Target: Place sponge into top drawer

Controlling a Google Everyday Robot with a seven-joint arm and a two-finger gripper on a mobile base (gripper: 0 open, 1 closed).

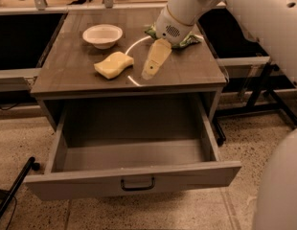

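The middle of the pale yellow sponge (114, 64) in front of the white bowl is the next place my gripper will go to and close on.
The pale yellow sponge (113, 64) lies on the grey cabinet top (76, 75), left of centre. The top drawer (134, 181) is pulled wide open below it and holds nothing; its dark handle (137, 184) shows on the front panel. My gripper (150, 71) hangs from the white arm (187, 8) over the cabinet top, pointing down and to the left, about a hand's width to the right of the sponge and apart from it. It holds nothing that I can see.
A round white bowl (102, 35) stands at the back left of the top. A green snack bag (189, 40) lies behind the arm at the back right. Black frames flank the cabinet; a black leg (14, 188) lies on the floor at the left.
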